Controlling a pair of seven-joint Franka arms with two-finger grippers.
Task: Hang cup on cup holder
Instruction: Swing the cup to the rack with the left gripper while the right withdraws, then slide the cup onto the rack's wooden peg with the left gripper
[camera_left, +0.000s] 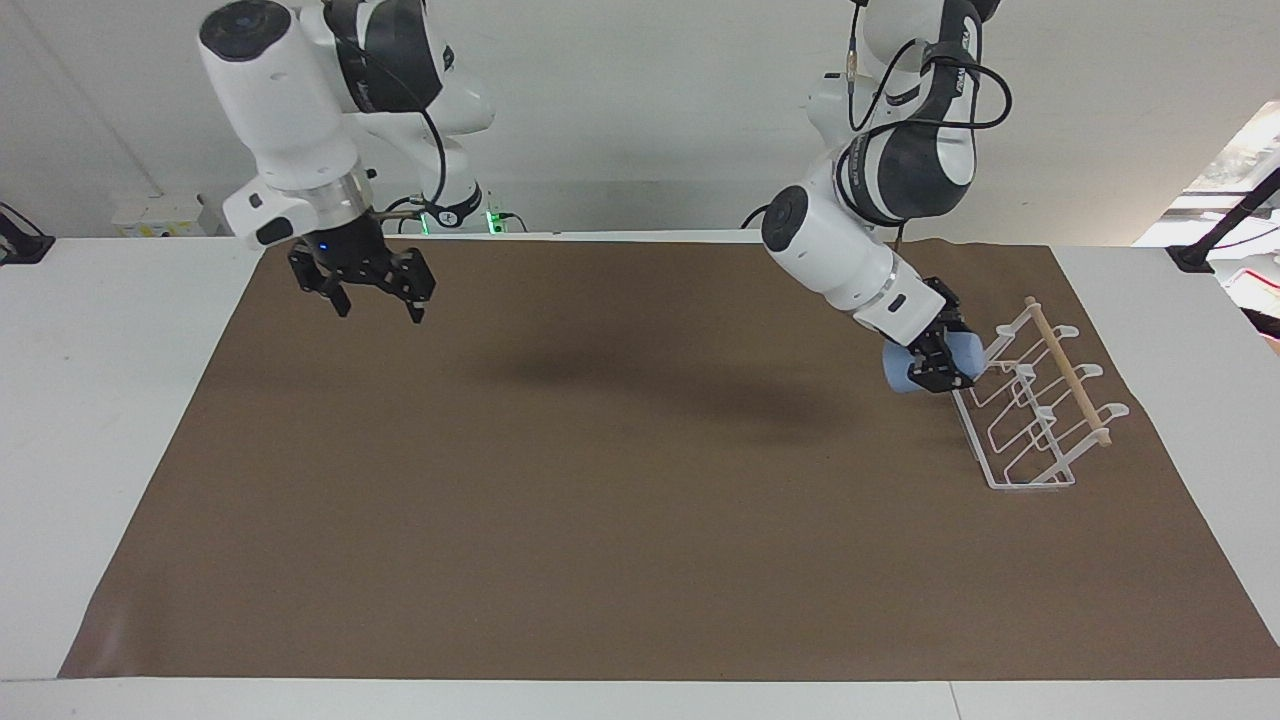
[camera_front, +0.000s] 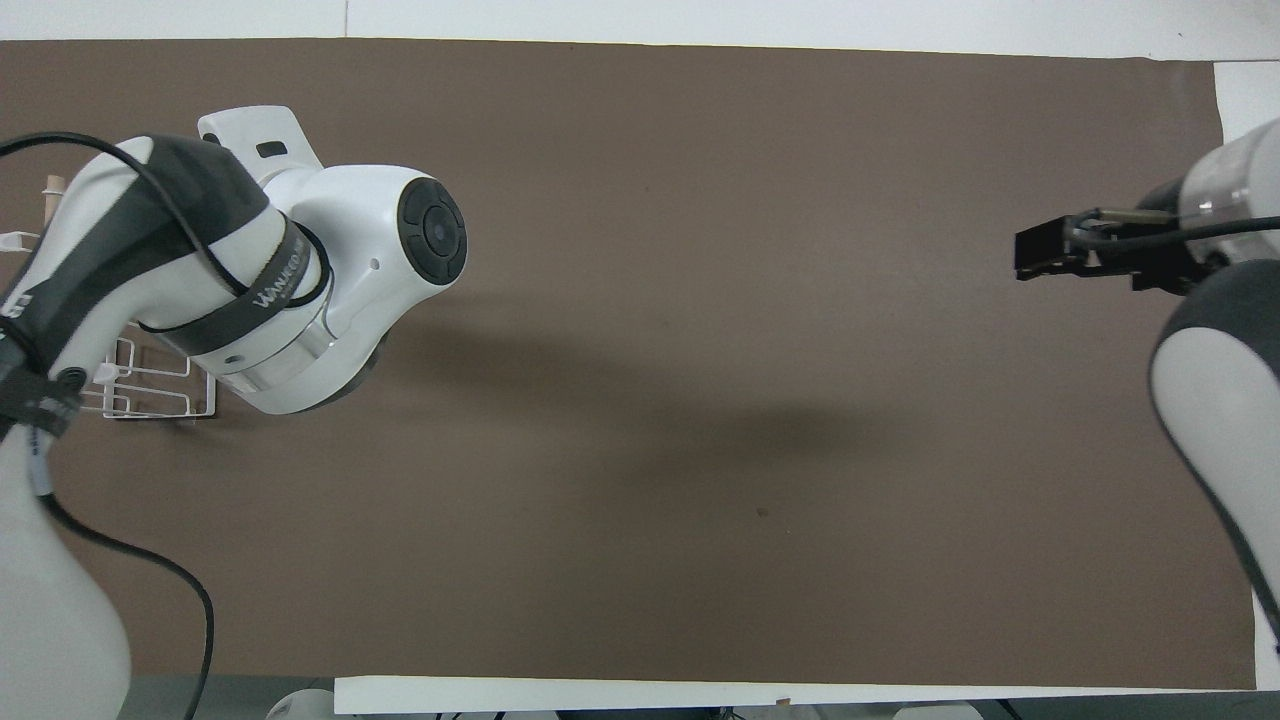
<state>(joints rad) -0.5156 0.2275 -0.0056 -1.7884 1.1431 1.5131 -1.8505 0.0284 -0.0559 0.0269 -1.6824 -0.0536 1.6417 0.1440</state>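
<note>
I need to have my left gripper let go of the light-blue cup on the cup holder's far-end peg (camera_front: 114, 238) facing the middle of the mat.
The light-blue cup (camera_left: 898, 373) is held on its side in my left gripper (camera_left: 943, 370), which is shut on it well above the mat. The cup is in the air beside the white wire cup holder (camera_left: 1032, 486). I cannot tell whether they touch. The wooden dowel (camera_left: 1070, 372) runs along the holder's top. My right gripper (camera_left: 378, 303) is open and empty, raised over the mat at the right arm's end; it also shows in the overhead view (camera_front: 1040, 258). In the overhead view the left arm hides the cup, and only part of the holder (camera_front: 150, 392) shows.
A brown mat (camera_left: 600, 520) covers most of the white table (camera_left: 120, 400). The holder stands on the mat at the left arm's end.
</note>
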